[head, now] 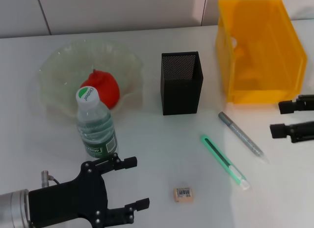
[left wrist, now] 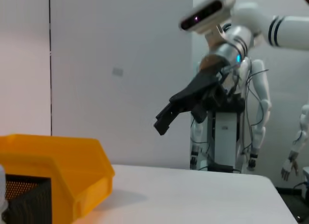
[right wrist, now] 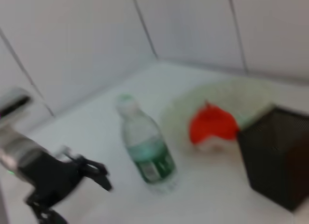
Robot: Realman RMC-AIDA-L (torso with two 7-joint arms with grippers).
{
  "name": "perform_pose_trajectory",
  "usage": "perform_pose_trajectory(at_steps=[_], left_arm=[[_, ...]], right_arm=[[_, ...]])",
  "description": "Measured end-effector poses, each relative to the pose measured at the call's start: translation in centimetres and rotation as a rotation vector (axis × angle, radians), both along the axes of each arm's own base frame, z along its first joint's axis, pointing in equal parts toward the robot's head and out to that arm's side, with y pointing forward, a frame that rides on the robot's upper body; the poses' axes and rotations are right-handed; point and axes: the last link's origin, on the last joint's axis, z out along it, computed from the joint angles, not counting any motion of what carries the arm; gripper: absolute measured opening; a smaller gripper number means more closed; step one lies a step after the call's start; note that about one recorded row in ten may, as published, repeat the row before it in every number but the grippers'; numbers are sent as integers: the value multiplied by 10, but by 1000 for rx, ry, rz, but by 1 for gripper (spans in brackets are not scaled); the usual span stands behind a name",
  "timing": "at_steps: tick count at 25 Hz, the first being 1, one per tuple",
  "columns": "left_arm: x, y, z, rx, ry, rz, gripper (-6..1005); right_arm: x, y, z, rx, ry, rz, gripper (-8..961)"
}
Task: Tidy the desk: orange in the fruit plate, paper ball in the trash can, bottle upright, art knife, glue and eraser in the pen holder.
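I should next move my right gripper to the near half (head: 232,169) of the green art knife, just short of its pale end, and close it there.
The orange (head: 100,89) lies in the pale-green fruit plate (head: 59,66) at the back left. Just in front of the plate the bottle (head: 94,123) stands upright, white cap on top. My left gripper (head: 137,184) hovers open a little nearer than the bottle, holding nothing. The black mesh pen holder (head: 181,83) stands mid-table. To its right lie the grey pen-shaped glue (head: 240,137) and the green art knife (head: 224,161); the eraser (head: 183,194) sits near the front. My right gripper (head: 277,119) is open beside the trash can (head: 260,51). The paper ball is not plainly visible.
The left wrist view shows the trash can (left wrist: 58,171), a corner of the pen holder (left wrist: 24,200) and my right gripper (left wrist: 164,119) raised above the table. In the right wrist view are the bottle (right wrist: 147,151), orange (right wrist: 212,127) and pen holder (right wrist: 275,161).
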Motion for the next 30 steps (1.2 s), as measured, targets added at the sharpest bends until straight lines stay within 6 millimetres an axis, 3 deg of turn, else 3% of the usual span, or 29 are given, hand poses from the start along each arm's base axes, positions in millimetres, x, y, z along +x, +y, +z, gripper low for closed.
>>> perform_pose_trajectory(at_steps=[3, 4, 5, 12, 16, 30], left_arm=[[0, 2, -3, 3, 5, 14, 798], [0, 2, -3, 3, 5, 14, 798], [0, 4, -5, 6, 12, 20, 798], [0, 5, -6, 2, 13, 23, 799], [1, 5, -7, 2, 14, 22, 799], [0, 7, -7, 7, 24, 27, 799]], right_arm=[[-37, 23, -11, -75, -251, -188, 838], [-37, 23, -11, -75, -251, -188, 838], [-54, 28, -20, -89, -351, -217, 838], [-85, 36, -46, -116, -577, -303, 839], [-90, 35, -63, -149, -626, -309, 839], [-76, 37, -86, -167, -615, -369, 837]])
